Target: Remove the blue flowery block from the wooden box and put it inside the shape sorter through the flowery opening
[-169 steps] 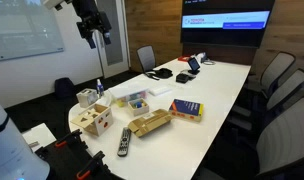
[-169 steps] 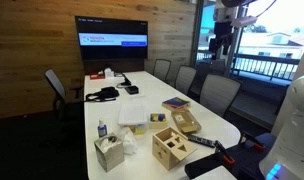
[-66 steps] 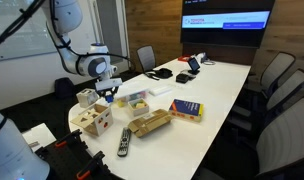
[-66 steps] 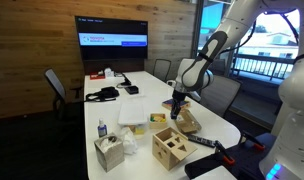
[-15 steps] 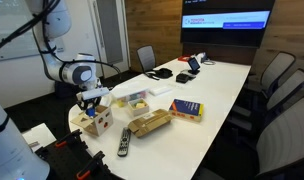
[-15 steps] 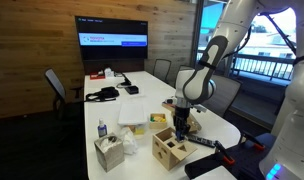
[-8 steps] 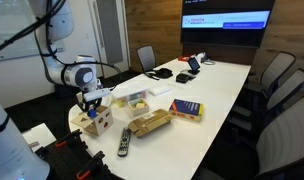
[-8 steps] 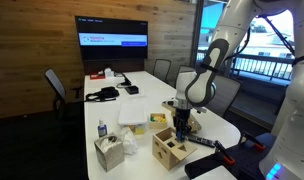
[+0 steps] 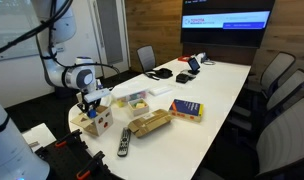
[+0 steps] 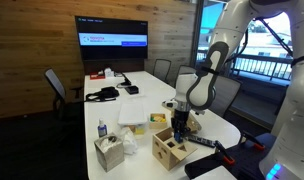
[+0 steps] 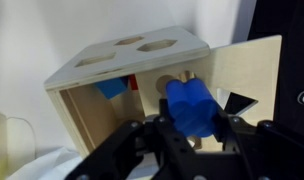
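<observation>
My gripper is going to release the blue flowery block, now against the sorter's top panel, through the shape sorter's flowery opening [image 9: 91, 115] [image 11: 183, 97], next to the dark angular cut-out.
In the wrist view my gripper [image 11: 193, 128] is shut on the blue flowery block [image 11: 191, 105], a lobed blue piece that sits between the black fingers [image 11: 152, 135]. The block's end is against the top panel of the shape sorter [image 11: 87, 105], a pale wooden cube with cut-outs on top. Something blue shows through the open gap beside the top panel. In both exterior views the gripper [image 9: 90, 108] [image 10: 180, 128] hangs just over the shape sorter [image 9: 98, 123] [image 10: 171, 150] near the table's end. The wooden box [image 9: 133, 100] [image 10: 135, 112] lies behind it; the block itself can be seen there between the fingers.
A tan cardboard box [image 9: 149, 123] [image 10: 186, 121], a blue book [image 9: 186, 109] [image 10: 175, 103] and a remote [image 9: 123, 142] [image 10: 203, 141] lie near the sorter. A tissue box [image 10: 110, 151] and spray bottle [image 10: 101, 130] stand by the table's end. Chairs [image 9: 277, 80] ring the table.
Over the last second the gripper has barely shifted above the shape sorter, still shut on the block. Several seconds ago it was over by the wooden box.
</observation>
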